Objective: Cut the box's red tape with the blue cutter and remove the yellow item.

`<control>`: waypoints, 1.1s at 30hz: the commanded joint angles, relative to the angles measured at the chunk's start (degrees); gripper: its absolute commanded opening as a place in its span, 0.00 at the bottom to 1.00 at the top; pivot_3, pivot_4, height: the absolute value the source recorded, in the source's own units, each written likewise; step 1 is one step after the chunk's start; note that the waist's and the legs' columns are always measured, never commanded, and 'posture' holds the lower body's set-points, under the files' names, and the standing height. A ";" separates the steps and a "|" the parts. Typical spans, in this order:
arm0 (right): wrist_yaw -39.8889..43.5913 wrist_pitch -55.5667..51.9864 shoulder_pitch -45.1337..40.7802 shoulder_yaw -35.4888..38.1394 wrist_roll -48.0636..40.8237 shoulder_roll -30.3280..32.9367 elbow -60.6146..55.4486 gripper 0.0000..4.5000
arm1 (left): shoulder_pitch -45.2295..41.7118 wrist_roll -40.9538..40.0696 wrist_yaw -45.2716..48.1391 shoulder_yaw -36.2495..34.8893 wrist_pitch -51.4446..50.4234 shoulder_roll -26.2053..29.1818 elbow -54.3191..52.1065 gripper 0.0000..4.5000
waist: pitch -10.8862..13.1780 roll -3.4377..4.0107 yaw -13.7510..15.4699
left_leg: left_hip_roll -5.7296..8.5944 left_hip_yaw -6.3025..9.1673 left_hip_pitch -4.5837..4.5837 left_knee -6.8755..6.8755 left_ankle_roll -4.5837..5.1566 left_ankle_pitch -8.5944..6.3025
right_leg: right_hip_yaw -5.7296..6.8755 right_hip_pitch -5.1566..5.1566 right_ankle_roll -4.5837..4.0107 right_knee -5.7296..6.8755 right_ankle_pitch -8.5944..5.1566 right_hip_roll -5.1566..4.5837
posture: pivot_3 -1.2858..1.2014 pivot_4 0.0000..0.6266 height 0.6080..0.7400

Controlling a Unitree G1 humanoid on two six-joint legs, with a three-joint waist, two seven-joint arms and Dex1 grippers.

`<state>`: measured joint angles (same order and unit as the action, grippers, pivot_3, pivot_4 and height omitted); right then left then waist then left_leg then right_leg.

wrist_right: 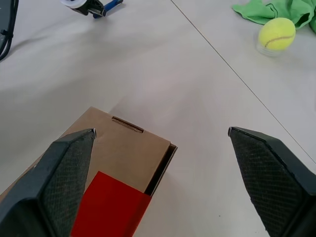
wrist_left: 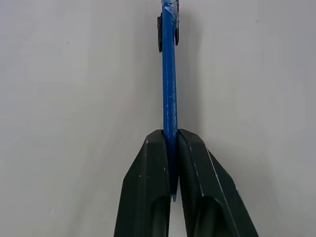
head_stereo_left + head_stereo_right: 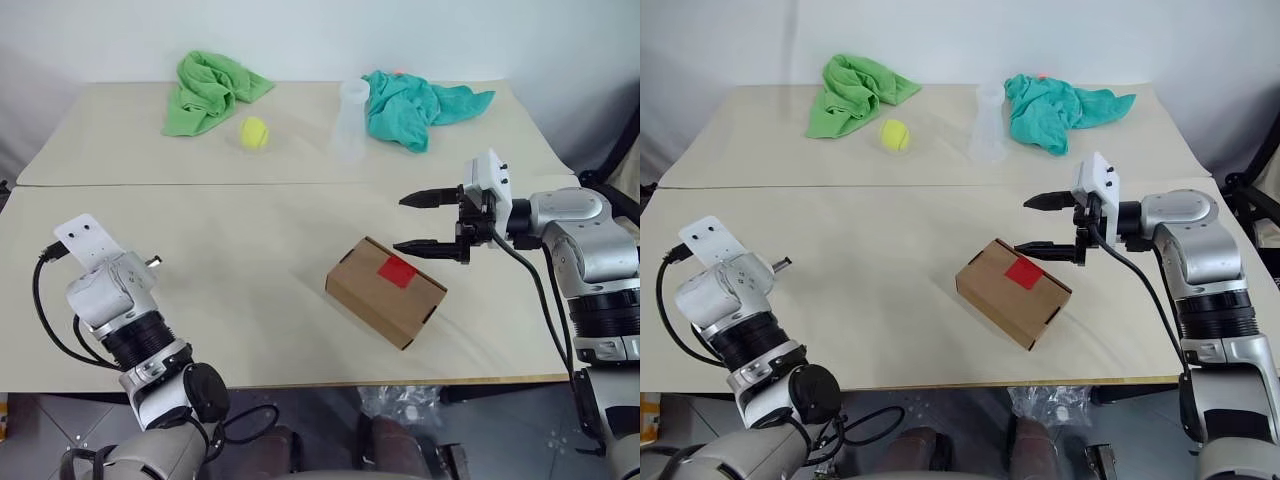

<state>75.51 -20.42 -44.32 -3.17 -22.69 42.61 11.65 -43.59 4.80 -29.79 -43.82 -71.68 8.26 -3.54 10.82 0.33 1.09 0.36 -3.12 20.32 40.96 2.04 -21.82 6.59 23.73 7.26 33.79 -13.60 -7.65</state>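
Note:
The blue cutter is standing on its thin edge, so next I open my left gripper, let the cutter lie flat, and grip the cutter's end [image 2: 171, 148] across its width.
The brown box [image 3: 385, 292] lies closed on the table, right of centre, with the red tape [image 3: 397, 271] on its lid. My right gripper [image 3: 400, 224] hovers just above the box's far right side, open with nothing between its black fingers [image 1: 69, 163]. My left gripper [image 2: 171, 136] is at the table's near left, apart from the box, and is shut on the blue cutter [image 2: 169, 74], which sticks out past the fingertips over bare table. The right wrist view also catches the cutter's blue tip [image 1: 109, 5].
A green cloth [image 3: 210, 90] and a tennis ball [image 3: 254, 132] lie at the back left. A teal cloth [image 3: 415, 105] and a clear plastic cup [image 3: 352, 110] sit at the back right. A seam [image 3: 300, 185] crosses the table behind the box.

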 commanded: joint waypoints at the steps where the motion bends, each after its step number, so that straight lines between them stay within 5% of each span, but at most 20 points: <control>1: -0.48 -0.47 -0.30 2.73 -0.58 1.78 -2.09 1.00 | 1.87 0.70 0.88 -0.06 -3.06 1.75 -0.73 0.06 | 0.00 0.00 -0.04 | 0.00 0.00 0.00 -0.01 -0.01 -0.01 | 0.00 0.01 0.00 0.00 0.00 0.00 | 0.52 0.24 1.00; 13: -1.54 -0.88 0.73 3.21 -0.68 1.69 -3.31 1.00 | 3.53 2.42 5.86 10.92 -9.28 7.61 2.06 0.06 | 0.00 0.00 -0.23 | -0.03 -0.01 -0.02 -0.01 -0.08 -0.05 | 0.00 0.02 -0.06 0.04 -0.03 0.02 | 0.52 0.24 1.00; 25: -1.94 -1.11 2.35 3.74 -1.11 2.14 -5.09 1.00 | 4.37 2.92 9.77 12.65 -9.86 8.38 -0.85 0.80 | -0.01 0.02 0.35 | -0.02 0.02 -0.03 0.01 -0.09 -0.05 | 0.00 0.00 -0.07 0.06 -0.04 -0.04 | 0.52 0.24 1.00; 33: -1.87 -1.52 2.12 3.73 -1.10 2.55 -5.19 1.00 | 5.43 -1.57 14.50 5.85 -0.86 4.07 -3.68 0.80 | -0.01 0.02 0.50 | -0.01 0.07 0.00 0.02 -0.09 -0.05 | 0.06 -0.01 -0.07 0.03 -0.04 -0.09 | 0.52 0.24 1.00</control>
<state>73.60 -21.89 -41.72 -1.82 -22.79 43.89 8.41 -38.68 5.21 -16.92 -37.61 -74.39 12.99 -6.24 10.82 0.35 1.58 0.35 -3.05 20.31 40.99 1.95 -21.87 6.65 23.72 7.19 33.83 -13.64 -7.74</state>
